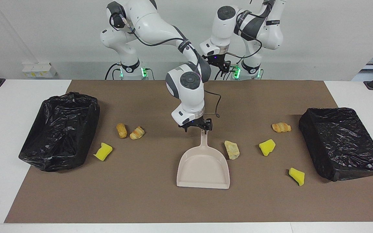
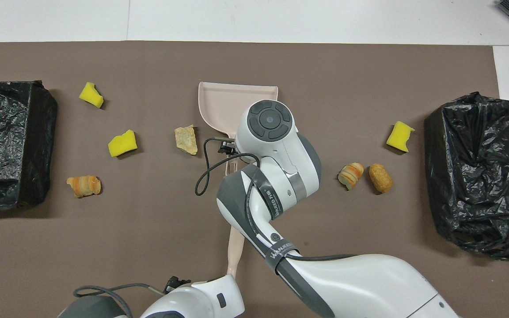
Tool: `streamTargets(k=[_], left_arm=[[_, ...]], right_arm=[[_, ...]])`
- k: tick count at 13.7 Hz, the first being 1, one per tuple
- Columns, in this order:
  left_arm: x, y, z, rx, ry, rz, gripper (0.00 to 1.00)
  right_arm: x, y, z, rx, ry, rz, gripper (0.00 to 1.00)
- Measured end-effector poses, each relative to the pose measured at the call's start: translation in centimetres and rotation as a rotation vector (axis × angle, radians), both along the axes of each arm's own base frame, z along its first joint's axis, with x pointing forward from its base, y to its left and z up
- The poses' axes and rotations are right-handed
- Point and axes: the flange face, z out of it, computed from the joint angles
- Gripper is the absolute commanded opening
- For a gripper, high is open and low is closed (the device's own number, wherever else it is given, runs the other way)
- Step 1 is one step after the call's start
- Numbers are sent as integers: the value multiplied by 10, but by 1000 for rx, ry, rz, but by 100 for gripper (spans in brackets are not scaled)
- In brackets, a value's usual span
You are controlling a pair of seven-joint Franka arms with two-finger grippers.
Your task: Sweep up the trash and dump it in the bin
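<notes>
The robot's left gripper needs to next move to the beige brush's handle (image 2: pixel 232 272), on the part nearest the robots, and close there.
A beige dustpan (image 1: pixel 203 168) lies mid-mat, its handle pointing at the robots. My right gripper (image 1: pixel 198 128) hangs open low over the handle's end, holding nothing. The beige brush (image 2: pixel 236 245) lies nearer the robots, hidden by the right arm in the facing view. My left gripper (image 1: pixel 219 66) is raised over the mat's edge by the brush handle's end, open and empty. Several pieces of trash lie around: yellow sponge chunks (image 1: pixel 103 151) (image 1: pixel 267 147) (image 1: pixel 297 176), bread bits (image 1: pixel 121 130) (image 1: pixel 137 132) (image 1: pixel 281 127) and a pale piece (image 1: pixel 232 149) beside the dustpan.
A black-lined bin (image 1: pixel 60 129) stands toward the right arm's end of the table, another black-lined bin (image 1: pixel 342 142) toward the left arm's end. All rest on a brown mat (image 1: pixel 141 200). The right arm stretches over the brush.
</notes>
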Motion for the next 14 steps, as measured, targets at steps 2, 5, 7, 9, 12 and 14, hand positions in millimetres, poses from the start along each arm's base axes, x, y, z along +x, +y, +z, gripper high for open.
streamTargets(k=[2, 5, 7, 9, 12, 14], left_arm=[[-13, -12, -27, -19, -22, 4, 100], [-18, -26, -54, -31, -31, 10, 100], [-15, -30, -71, -17, -18, 14, 93], [-14, -30, -80, -7, -8, 15, 54], [-14, -30, -80, -6, -7, 16, 0], [-12, -29, -80, -7, -6, 19, 0]], right_arm=[[2, 1, 5, 6, -9, 0, 98], [-10, 21, 5, 10, -14, 31, 96], [-19, 39, -1, 19, -32, 58, 55], [-19, 40, -5, 10, -33, 64, 25], [-15, 35, -5, 3, -38, 73, 0], [-15, 34, -5, 0, -41, 88, 0]])
